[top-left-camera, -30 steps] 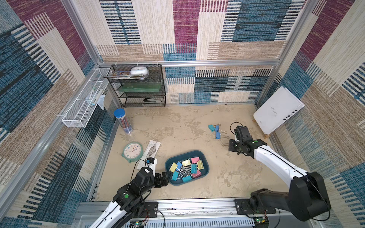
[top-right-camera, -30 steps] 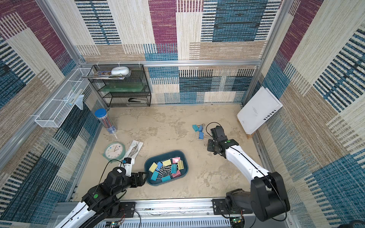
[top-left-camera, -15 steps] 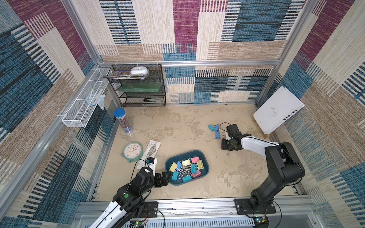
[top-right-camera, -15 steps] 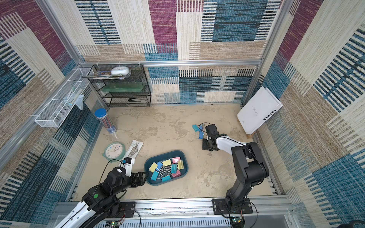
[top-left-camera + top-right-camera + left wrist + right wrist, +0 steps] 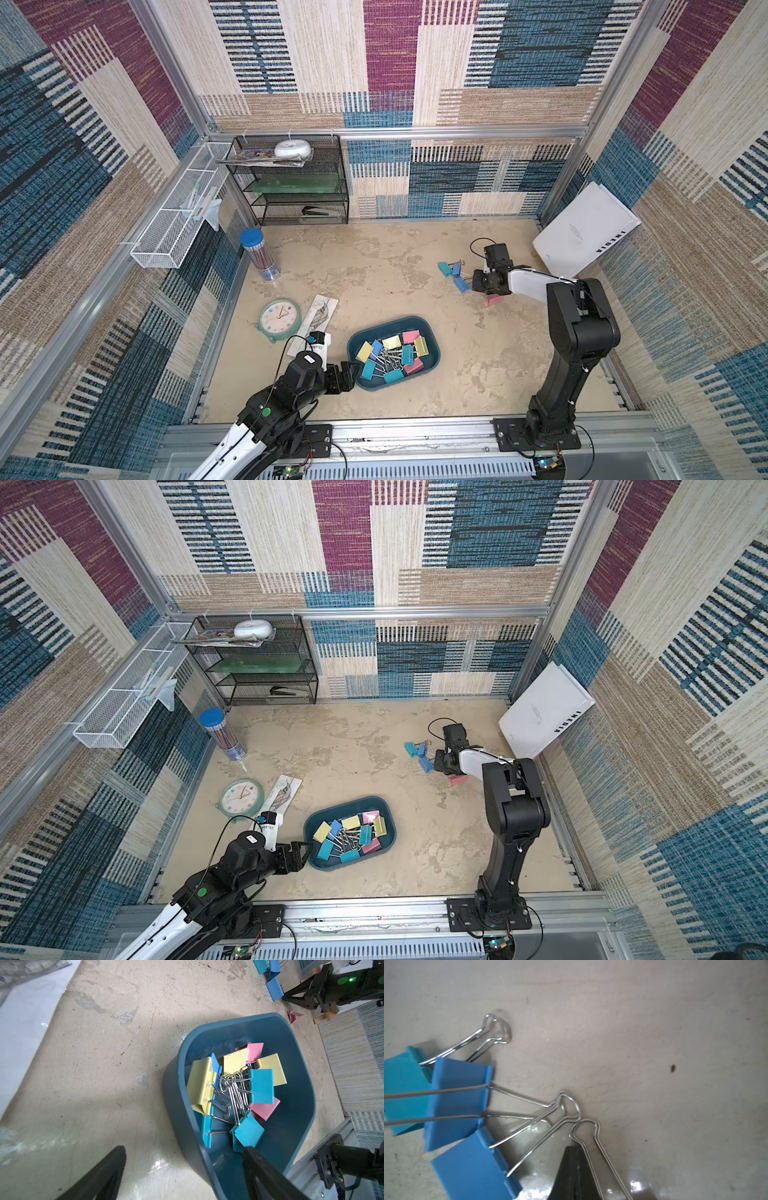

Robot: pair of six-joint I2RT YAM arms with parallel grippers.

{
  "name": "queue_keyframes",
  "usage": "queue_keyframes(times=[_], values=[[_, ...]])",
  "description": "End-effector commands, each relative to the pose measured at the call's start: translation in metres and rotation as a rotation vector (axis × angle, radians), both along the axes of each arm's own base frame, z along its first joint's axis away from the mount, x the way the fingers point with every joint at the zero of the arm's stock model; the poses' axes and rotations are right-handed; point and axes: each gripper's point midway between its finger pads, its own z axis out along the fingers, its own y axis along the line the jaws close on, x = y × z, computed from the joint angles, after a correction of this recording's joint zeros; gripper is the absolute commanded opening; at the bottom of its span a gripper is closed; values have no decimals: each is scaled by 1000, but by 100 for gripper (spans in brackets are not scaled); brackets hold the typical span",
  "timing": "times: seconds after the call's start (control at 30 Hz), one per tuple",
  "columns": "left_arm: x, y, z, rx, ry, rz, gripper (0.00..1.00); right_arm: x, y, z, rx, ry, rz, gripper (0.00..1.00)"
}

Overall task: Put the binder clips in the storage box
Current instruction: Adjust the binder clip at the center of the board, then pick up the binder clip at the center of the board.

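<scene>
The wire handle of the pink clip runs outside my right gripper's closed fingers, so I should open that gripper, back it away and grab the clip by its pink body (image 5: 494, 300).
The storage box (image 5: 390, 322) (image 5: 353, 801) (image 5: 239, 1020) sits on the floor near the front, with several binder clips (image 5: 392, 353) (image 5: 349, 833) (image 5: 234, 1088) piled inside. My left gripper (image 5: 347, 374) (image 5: 301, 852) (image 5: 185, 1148) is open, astride the box's near wall, one finger inside and one outside. At the right, a teal clip (image 5: 444, 269) (image 5: 402, 1093) and two blue clips (image 5: 461, 284) (image 5: 473, 1169) lie together on the floor. A pink clip (image 5: 494, 299) (image 5: 457, 780) lies under my right gripper (image 5: 478, 284) (image 5: 440, 762) (image 5: 572, 1150). That gripper is shut; a wire handle (image 5: 593, 1142) runs beside its fingers, not between them.
A round clock (image 5: 279, 319) and a clear sleeve with a ruler (image 5: 313, 320) lie left of the box. A pencil tube (image 5: 259, 257) stands by the left wall. A black mesh rack (image 5: 299, 183) is at the back left, and a white booklet (image 5: 586, 230) leans on the right wall.
My right gripper has shifted left toward the loose blue clips and its arm has folded upright. The pink clip now shows beneath it. The left arm has stayed still.
</scene>
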Motion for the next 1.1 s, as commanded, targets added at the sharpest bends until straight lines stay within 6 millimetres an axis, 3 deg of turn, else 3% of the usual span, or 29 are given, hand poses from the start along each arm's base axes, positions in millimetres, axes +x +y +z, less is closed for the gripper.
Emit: queue_keyframes(times=[0.0, 0.13, 0.3, 0.4, 0.5, 0.77, 0.93, 1.07], values=[[2, 2, 0, 6, -7, 13, 92, -23, -5, -8, 3, 94, 18, 0], [2, 1, -1, 8, 1, 7, 92, -26, -2, 14, 29, 42, 40, 0], [2, 0, -1, 7, 0, 4, 92, -39, -6, 53, 22, -55, 56, 73], [2, -1, 0, 3, -3, 0, 92, -49, -18, 57, -28, -53, 40, 92], [1, -1, 0, 2, -3, -3, 92, -59, -29, 44, -58, -4, 10, 99], [0, -1, 1, -7, -10, -7, 92, -65, -32, 9, -79, 46, 30, 99], [1, -1, 1, -7, -12, -6, 92, -62, -33, 0, -94, 52, 33, 100], [1, -1, 1, -6, -12, -5, 92, -60, -33, -4, -96, 53, 40, 95]])
